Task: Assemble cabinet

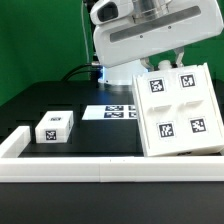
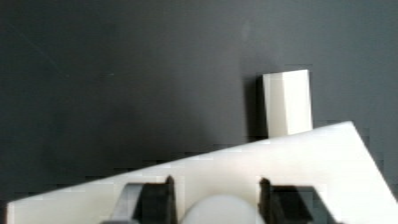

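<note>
The robot's gripper should set the cabinet down upright on the black table (image 1: 181,155), close behind the front border rail.
The cabinet (image 1: 180,110), a large white box with four square tag markers on its face, stands tilted on the black table at the exterior view's right. My gripper (image 1: 166,62) is at its top edge, fingers down over it. In the wrist view, the cabinet's white knob fills the space between my two dark fingers (image 2: 146,200), and my gripper (image 2: 215,198) is closed on it. A small white tagged block (image 1: 53,127) lies at the exterior view's left, apart from the cabinet.
The marker board (image 1: 112,111) lies flat behind the cabinet near the robot base. A long low white border rail (image 1: 100,173) runs along the front and up the left side. A narrow white bar (image 2: 285,100) shows on the dark table in the wrist view.
</note>
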